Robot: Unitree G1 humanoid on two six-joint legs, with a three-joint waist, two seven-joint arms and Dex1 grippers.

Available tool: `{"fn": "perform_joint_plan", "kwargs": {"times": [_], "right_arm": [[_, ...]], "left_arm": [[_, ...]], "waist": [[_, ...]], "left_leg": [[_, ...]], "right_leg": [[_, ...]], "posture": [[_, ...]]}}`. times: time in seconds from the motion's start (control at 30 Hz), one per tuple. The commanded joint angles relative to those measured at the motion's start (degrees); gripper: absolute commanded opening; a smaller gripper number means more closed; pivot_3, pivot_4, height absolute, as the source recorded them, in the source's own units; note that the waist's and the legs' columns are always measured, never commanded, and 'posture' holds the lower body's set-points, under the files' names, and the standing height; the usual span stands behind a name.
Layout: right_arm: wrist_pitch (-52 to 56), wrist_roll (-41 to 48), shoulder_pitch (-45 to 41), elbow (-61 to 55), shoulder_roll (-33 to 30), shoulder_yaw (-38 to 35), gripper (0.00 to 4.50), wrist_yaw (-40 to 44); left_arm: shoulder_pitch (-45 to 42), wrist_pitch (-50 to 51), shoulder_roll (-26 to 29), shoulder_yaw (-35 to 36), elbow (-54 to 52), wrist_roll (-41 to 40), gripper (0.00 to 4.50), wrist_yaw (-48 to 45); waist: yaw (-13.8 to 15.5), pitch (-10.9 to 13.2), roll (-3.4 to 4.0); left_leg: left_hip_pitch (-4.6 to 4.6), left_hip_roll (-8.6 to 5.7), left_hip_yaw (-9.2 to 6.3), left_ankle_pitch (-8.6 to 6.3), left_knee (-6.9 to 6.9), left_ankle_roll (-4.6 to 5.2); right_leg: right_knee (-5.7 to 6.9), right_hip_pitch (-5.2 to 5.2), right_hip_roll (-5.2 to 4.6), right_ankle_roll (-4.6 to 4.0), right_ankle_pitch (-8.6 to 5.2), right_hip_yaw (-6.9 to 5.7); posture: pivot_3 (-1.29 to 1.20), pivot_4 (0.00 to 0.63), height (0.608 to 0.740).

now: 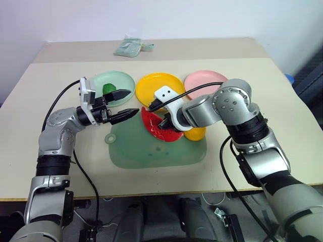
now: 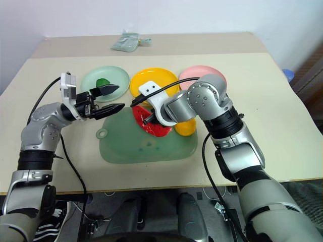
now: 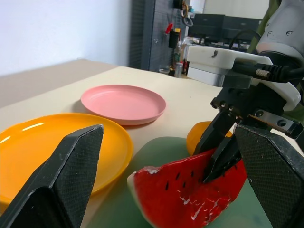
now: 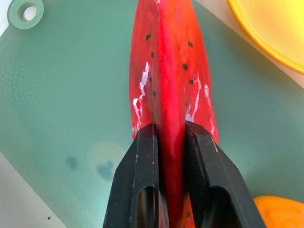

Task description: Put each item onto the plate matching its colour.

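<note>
Next, I release the long red slice from my right gripper across the middle of the bare pink plate (image 1: 210,83).
The long red slice (image 1: 153,127) lies on the green cutting board (image 1: 151,151), and my right gripper (image 4: 168,130) is shut on its rim, pointing down at it. The round orange fruit (image 1: 196,133) sits at the board's right edge, partly hidden under my right arm. A dark green bumpy vegetable (image 1: 108,88) rests on the mint green plate (image 1: 98,80). The yellow plate (image 1: 151,85) and the pink plate (image 1: 202,79) stand bare behind the board. My left gripper (image 1: 133,102) hovers open just left of the slice, pointing toward it, with nothing between its fingers.
A pale green pouch (image 1: 128,46) lies at the back of the table. The cutting board has a hanging hole (image 1: 109,137) at the middle of its left edge. Table edges run along the front and right side.
</note>
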Motion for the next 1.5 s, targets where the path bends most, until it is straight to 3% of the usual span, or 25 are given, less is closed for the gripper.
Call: {"fn": "perform_joint_plan", "kwargs": {"times": [0.03, 0.23, 0.43, 0.6, 0.83, 1.13, 1.47, 1.5], "right_arm": [[0.39, 0.02, -1.14, -0.26, 1.87, -4.59, 0.53, 4.27], [0.39, -1.71, -4.47, 2.62, 1.17, -9.86, 0.53, 10.34], [-2.66, -10.18, -8.32, 4.67, -3.48, -11.04, 0.53, 17.96], [-12.66, -22.27, -9.96, 10.10, -10.51, -6.74, 0.53, 24.89], [-32.55, -38.36, -7.86, 22.88, -14.97, -3.14, 0.53, 34.24], [-52.87, -52.00, -5.52, 37.43, -13.96, -5.04, 0.53, 37.99], [-58.75, -55.30, -6.96, 48.09, -10.99, -10.76, 0.53, 39.92], [-58.67, -55.33, -7.03, 48.29, -10.79, -11.21, 0.86, 40.49]], "left_arm": [[-0.21, -0.38, 0.50, 1.63, -1.89, -1.12, 4.50, 0.19], [0.99, 1.13, 1.37, 1.79, -3.22, -2.18, 4.50, -0.99], [1.32, 1.68, 3.10, 2.56, -3.06, -2.69, 4.50, -1.87], [0.76, -1.57, 1.60, 2.44, -1.67, -0.62, 4.50, 0.02], [2.46, 1.22, 1.60, -0.72, -3.74, 1.05, 4.50, 1.53], [1.74, -0.09, 4.21, -2.31, -3.44, 4.13, 4.50, 1.15], [2.38, 0.47, 4.16, -1.78, -4.27, 3.56, 4.50, 1.16], [2.46, 0.59, 4.11, -1.75, -4.46, 3.46, 4.50, 1.23]], "waist": [[-0.01, 0.00, 0.00], [0.03, 0.00, 0.00], [0.06, 0.01, 0.01], [0.09, 0.01, 0.01], [-0.06, 0.02, 0.02], [-0.05, 0.04, 0.05], [-0.06, 0.04, 0.05], [-0.06, 0.04, 0.06]], "left_leg": [[0.00, 0.00, 0.00, 0.00, 0.00, 0.00], [0.00, -0.01, 0.00, 0.00, 0.00, 0.00], [0.00, -0.01, 0.00, 0.00, -0.01, 0.00], [0.00, -0.02, 0.03, 0.00, -0.02, 0.00], [0.00, -0.03, 0.10, 0.00, -0.08, 0.00], [0.00, -0.03, 0.13, 0.00, -0.08, -0.01], [0.00, -0.03, 0.12, 0.00, -0.08, -0.01], [0.00, -0.03, 0.12, 0.00, -0.08, -0.01]], "right_leg": [[0.00, 0.00, 0.00, 0.00, 0.00, 0.00], [0.00, 0.00, -0.01, 0.00, 0.00, 0.00], [-0.01, -0.01, -0.01, 0.00, 0.00, 0.00], [-0.03, -0.01, -0.01, 0.00, 0.00, 0.00], [-0.04, -0.04, -0.01, 0.00, 0.00, 0.03], [-0.05, -0.06, -0.01, 0.01, 0.00, 0.05], [-0.03, -0.06, -0.01, 0.00, 0.00, 0.05], [-0.03, -0.06, -0.01, 0.00, 0.00, 0.05]], "posture": [[0.00, 0.150, 0.740], [0.00, 0.150, 0.740], [0.00, 0.150, 0.740], [0.00, 0.150, 0.740], [0.00, 0.150, 0.740], [0.00, 0.150, 0.740], [0.00, 0.150, 0.740], [0.00, 0.150, 0.740]]}}
